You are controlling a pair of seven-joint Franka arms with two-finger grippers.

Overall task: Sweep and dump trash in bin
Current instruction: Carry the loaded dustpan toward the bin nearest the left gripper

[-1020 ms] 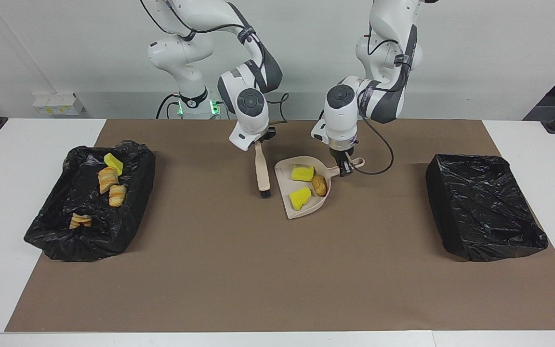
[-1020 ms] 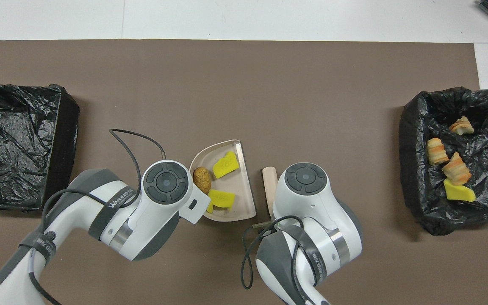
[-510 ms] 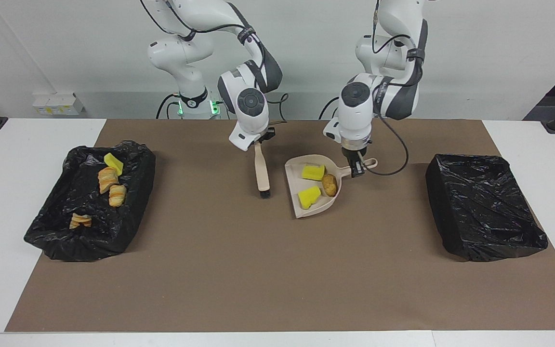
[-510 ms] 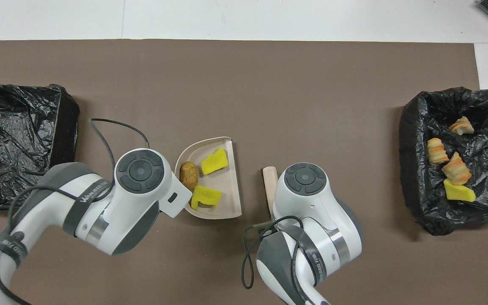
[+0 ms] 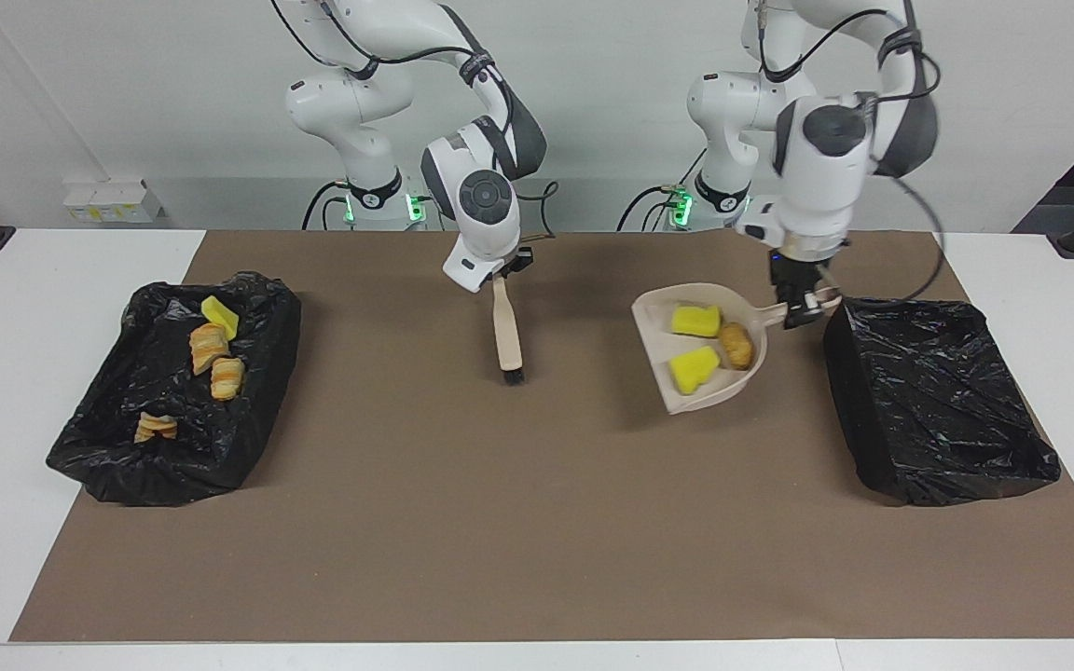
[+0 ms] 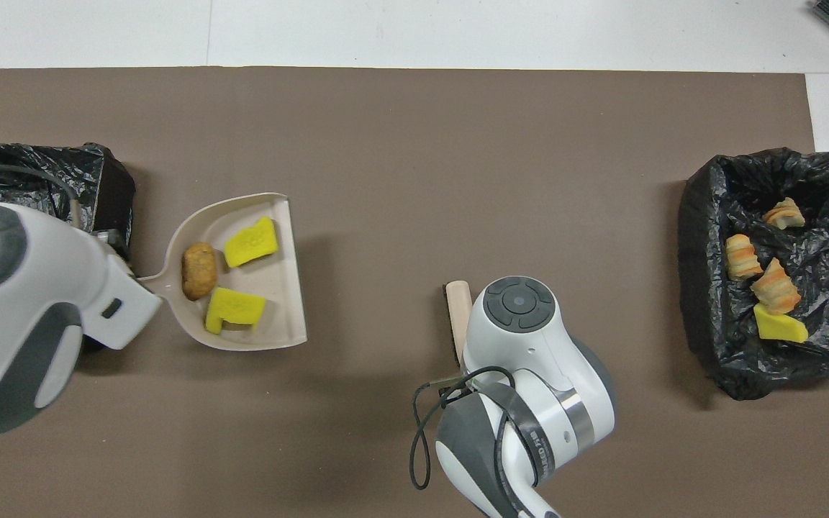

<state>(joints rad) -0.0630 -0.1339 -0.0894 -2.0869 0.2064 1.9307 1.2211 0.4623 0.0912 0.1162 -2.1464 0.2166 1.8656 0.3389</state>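
Observation:
The beige brush, its bristles now down at the mat, will be put down by my right gripper on the bare mat (image 6: 392, 352) between the dustpan and my right arm.
My left gripper (image 5: 803, 312) is shut on the handle of the beige dustpan (image 5: 658, 331) and holds it above the mat, beside the black-lined bin (image 5: 938, 401) at the left arm's end. In the pan lie two yellow chunks (image 5: 695, 320) (image 5: 694, 368) and a golden-brown lump (image 5: 737, 345). The overhead view shows the pan (image 6: 278, 316) with the lump (image 6: 198, 270) and the chunks (image 6: 250, 242). My right gripper (image 5: 500, 277) is shut on the beige brush (image 5: 506, 335), its black bristles down at the mat.
A second black-lined bin (image 5: 89, 447) at the right arm's end holds several yellow and ridged pastry-like pieces (image 6: 774, 284). The brown mat (image 5: 500, 522) covers the table's middle. The left arm's hand covers part of its bin (image 6: 40, 173) in the overhead view.
My left arm has lifted the loaded dustpan and carried it toward the bin at the left arm's end. The right arm and the brush have not moved.

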